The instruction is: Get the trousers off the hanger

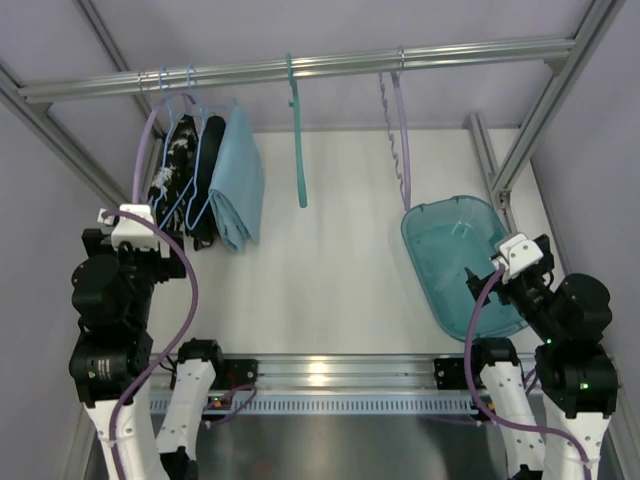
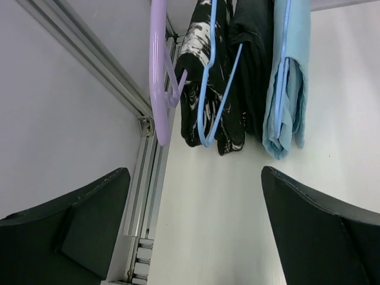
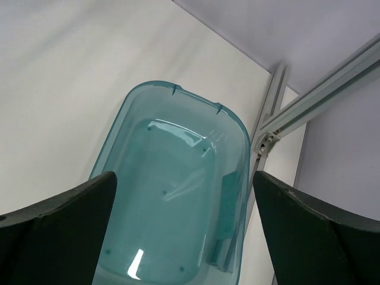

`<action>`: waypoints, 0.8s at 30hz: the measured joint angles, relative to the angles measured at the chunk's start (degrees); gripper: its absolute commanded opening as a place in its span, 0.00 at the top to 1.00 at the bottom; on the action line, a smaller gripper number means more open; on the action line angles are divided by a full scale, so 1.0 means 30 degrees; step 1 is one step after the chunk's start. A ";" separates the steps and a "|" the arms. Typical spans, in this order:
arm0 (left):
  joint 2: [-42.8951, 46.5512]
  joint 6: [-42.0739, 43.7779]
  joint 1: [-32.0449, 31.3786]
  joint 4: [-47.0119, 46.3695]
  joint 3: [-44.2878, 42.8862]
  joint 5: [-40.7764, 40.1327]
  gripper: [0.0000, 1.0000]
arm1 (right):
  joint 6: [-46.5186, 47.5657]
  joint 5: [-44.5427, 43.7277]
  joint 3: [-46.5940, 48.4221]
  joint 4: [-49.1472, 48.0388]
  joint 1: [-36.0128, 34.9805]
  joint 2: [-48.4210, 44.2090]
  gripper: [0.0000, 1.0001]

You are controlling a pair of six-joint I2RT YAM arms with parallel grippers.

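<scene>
Next, I close my left gripper on the twisted neck [image 1: 192, 88] of the pale-blue hanger holding the light sky-blue trousers, just below the rail.
The light sky-blue trousers [image 1: 238, 178] hang folded long from the rail at the back left; they also show in the left wrist view [image 2: 289, 89]. The thin pale-blue hanger [image 2: 285, 41] runs down their fold. My left gripper [image 1: 168, 250] is open and empty, below and to the left of the trousers and apart from them; its fingertips frame bare table in its wrist view [image 2: 196, 225]. My right gripper [image 1: 478, 277] is open and empty above the teal tub; its own view [image 3: 184, 231] shows the same.
A black-and-white patterned garment [image 2: 199, 53] and a black garment [image 2: 252, 59] hang left of the trousers on another pale-blue hanger [image 2: 208, 119]. A teal-green hanger [image 1: 298, 140] and a lilac spiral hanger [image 1: 400, 130] hang on the rail [image 1: 330, 66]. The teal tub [image 1: 440, 290] sits right. A lilac hanger hangs by the frame post.
</scene>
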State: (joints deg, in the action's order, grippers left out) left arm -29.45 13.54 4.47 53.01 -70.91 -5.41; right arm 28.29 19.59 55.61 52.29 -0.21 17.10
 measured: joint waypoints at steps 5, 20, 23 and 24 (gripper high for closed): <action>-0.1173 0.0022 0.0000 0.0364 -0.1523 0.0138 0.01 | -0.0306 0.0080 0.0000 -0.0051 0.0000 0.0364 0.00; -0.9602 -0.1545 0.0000 -0.0474 -0.9398 0.5552 0.25 | -0.0678 0.0204 0.0000 -0.0342 0.0000 0.1231 0.01; -1.1111 -0.2543 0.0007 -0.0685 -1.0236 0.6462 0.27 | -0.0809 0.0204 0.0000 -0.0597 0.0000 0.1231 0.01; -1.1672 -0.2914 0.0000 -0.0736 -1.0491 0.6761 0.28 | -0.0838 0.0204 0.0000 -0.0736 0.0000 0.1231 0.01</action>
State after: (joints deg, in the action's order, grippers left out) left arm -64.47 4.80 4.47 50.81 -102.39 14.87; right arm 25.78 20.21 55.61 50.09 -0.21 20.80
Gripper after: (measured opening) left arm 0.733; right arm 0.993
